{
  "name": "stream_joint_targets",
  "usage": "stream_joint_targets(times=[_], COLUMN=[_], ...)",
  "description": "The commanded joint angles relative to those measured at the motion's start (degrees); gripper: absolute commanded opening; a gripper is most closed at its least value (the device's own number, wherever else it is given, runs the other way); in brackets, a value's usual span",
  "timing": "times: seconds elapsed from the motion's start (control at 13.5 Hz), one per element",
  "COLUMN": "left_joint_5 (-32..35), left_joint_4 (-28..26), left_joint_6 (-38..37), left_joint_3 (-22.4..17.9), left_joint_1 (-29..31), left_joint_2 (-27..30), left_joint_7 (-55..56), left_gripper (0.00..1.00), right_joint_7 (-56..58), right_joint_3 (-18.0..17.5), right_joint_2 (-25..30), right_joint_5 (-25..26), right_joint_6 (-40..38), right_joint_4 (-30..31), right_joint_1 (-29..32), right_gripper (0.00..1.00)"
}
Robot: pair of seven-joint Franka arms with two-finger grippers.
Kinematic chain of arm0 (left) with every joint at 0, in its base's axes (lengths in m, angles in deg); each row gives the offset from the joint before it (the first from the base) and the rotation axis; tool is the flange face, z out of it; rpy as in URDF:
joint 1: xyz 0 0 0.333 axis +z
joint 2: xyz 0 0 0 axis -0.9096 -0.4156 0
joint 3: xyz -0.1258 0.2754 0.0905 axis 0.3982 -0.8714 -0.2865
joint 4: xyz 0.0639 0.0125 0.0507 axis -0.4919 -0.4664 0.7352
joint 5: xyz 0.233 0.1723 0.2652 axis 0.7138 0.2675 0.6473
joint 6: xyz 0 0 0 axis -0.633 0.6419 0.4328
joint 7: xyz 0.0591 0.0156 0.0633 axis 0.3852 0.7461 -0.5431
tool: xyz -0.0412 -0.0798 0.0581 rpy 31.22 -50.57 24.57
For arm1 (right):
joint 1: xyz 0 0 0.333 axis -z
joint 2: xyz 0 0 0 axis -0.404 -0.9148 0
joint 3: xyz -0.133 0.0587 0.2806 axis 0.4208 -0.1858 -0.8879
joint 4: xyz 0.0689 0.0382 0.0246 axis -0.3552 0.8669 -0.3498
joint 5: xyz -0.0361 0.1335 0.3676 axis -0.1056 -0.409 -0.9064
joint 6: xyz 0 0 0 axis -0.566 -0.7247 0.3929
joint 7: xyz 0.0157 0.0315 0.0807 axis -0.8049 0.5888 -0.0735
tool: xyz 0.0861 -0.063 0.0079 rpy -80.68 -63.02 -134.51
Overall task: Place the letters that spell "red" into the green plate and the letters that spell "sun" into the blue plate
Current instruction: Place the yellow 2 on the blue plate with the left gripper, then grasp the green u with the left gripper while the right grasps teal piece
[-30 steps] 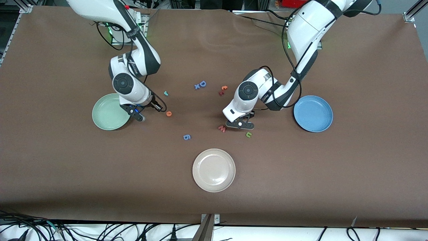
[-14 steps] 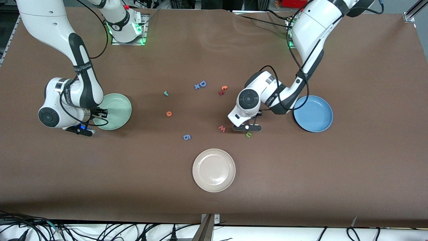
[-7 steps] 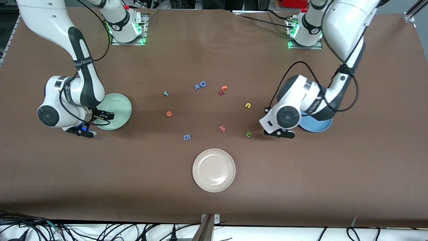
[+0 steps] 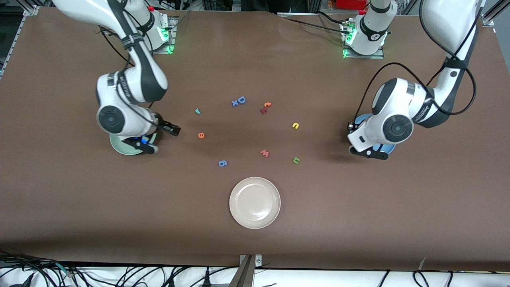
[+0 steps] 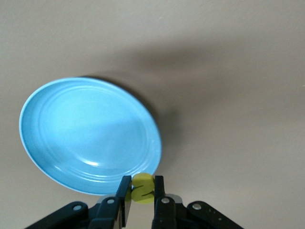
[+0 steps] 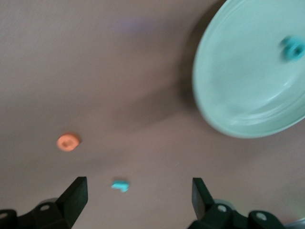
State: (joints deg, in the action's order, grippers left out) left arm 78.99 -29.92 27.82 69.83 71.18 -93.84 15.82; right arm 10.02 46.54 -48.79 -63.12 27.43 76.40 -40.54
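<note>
I should let go of the yellow s with my left gripper between the blue plate's center and its rim [image 4: 364, 130] [image 5: 113, 153], toward the middle of the table.
My left gripper [image 5: 141, 191] is shut on the small yellow s [image 5: 142, 187] and hangs over the rim of the blue plate [image 5: 90, 136], at its edge toward the table's middle. The yellow u [image 4: 295, 125] and green n [image 4: 296, 160] lie on the cloth. My right gripper [image 6: 139, 195] is open and empty above the table beside the green plate [image 6: 248, 95]. A teal d [image 6: 292, 47] lies in that plate. The teal r [image 6: 120, 185] shows between the open fingers, and the orange e [image 6: 68, 141] lies close by.
A cream-white plate [image 4: 255, 202] sits nearest the front camera. A blue D and x [image 4: 239, 101], an orange and red pair [image 4: 265, 107], a pinkish-red w [image 4: 265, 153] and a blue g [image 4: 222, 163] lie scattered mid-table. Both arms hide most of their plates in the front view.
The left arm carried the yellow s from mid-table to the blue plate's edge. The right gripper opened over the green plate, then swung toward the r and e.
</note>
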Motion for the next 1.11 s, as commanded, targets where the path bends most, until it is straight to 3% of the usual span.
stream_joint_targets(times=[0.0,0.15,0.3,0.59,0.74,0.81,0.89,0.96,1.03], left_joint_5=[-1.6,-1.6,-1.5,-0.9,0.9,2.4,2.8,2.7,2.6], left_joint_4=[-13.9,-17.6,-19.1,-24.0,-24.0,-23.8,-23.6,-23.4,-22.6], left_joint_6=[12.0,16.8,17.9,28.6,29.7,29.7,29.6,29.2,28.8], left_joint_3=[0.5,0.5,0.4,0.3,0.2,0.1,0.2,0.3,0.4], left_joint_1=[3.4,4.6,4.6,6.7,6.9,8.0,8.8,8.8,8.7], left_joint_2=[8.0,9.4,10.0,9.3,7.8,7.4,7.1,7.3,7.5], left_joint_7=[-2.0,-2.1,-2.1,-2.1,-2.1,-2.1,-2.2,-1.8,-0.9], left_gripper=[0.12,0.11,0.11,0.11,0.19,0.43,0.99,1.0,1.0], right_joint_7=[-6.3,-10.9,-11.8,-13.8,-14.6,-15.3,-15.6,-16.0,-16.0], right_joint_3=[-4.3,-7.4,-8.4,-9.8,-10.0,-10.1,-11.0,-11.2,-11.2], right_joint_2=[0.0,0.0,-0.1,-0.6,-1.0,-1.4,-1.5,-1.6,-1.6], right_joint_5=[-0.9,-0.9,-0.9,-0.9,-0.9,-0.9,-1.0,-0.9,-0.9], right_joint_6=[5.1,12.1,15.7,21.5,23.6,24.0,24.4,25.1,25.9], right_joint_4=[3.4,7.9,11.2,16.4,17.5,17.5,17.6,18.1,18.7], right_joint_1=[0.5,0.5,0.5,0.5,0.5,0.5,0.5,0.5,0.5], right_gripper=[0.95,0.95,0.95,0.91,0.91,0.91,0.87,0.8,0.8])
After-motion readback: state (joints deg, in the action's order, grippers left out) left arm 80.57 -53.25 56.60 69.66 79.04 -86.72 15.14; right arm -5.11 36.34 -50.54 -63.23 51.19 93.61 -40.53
